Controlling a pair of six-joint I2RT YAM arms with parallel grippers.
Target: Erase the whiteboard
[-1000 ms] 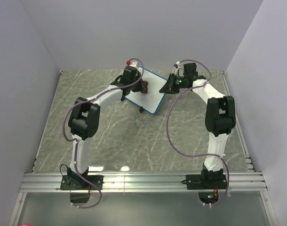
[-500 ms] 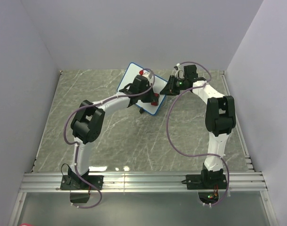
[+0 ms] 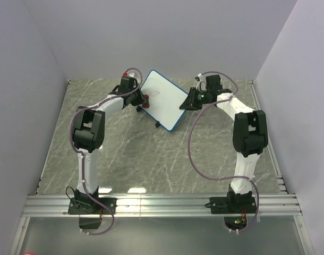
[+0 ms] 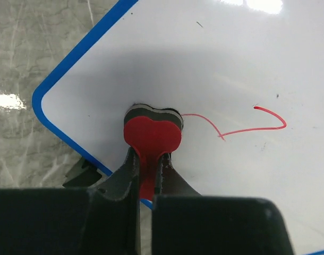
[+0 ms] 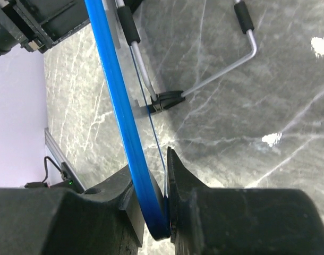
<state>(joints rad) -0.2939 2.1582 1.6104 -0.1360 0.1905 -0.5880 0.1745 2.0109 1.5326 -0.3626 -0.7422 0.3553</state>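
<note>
Next, my left gripper lets go of the eraser on the bare marble tabletop [image 3: 105, 128] beside its own arm's black elbow.
The whiteboard [image 3: 163, 99], white with a thin blue frame, stands tilted at the back middle of the table. A thin red line [image 4: 241, 127] is on its face. My left gripper [image 3: 141, 101] is shut on a red-and-black eraser [image 4: 152, 130], pressed on the board [image 4: 215, 64] near its left corner, just left of the red line. My right gripper [image 3: 186, 102] is shut on the board's right edge; in the right wrist view the blue frame [image 5: 122, 117] runs between its fingers [image 5: 175, 180].
The board's wire stand [image 5: 226, 66] and its black feet [image 5: 164, 100] rest on the marble tabletop [image 3: 130, 154]. Walls close in the back and both sides. An aluminium rail [image 3: 162, 204] carries both arm bases at the near edge.
My left gripper has swept the eraser from the board's lower right to its left corner. The board's face now shows nearly uncovered. The right gripper has kept its hold.
</note>
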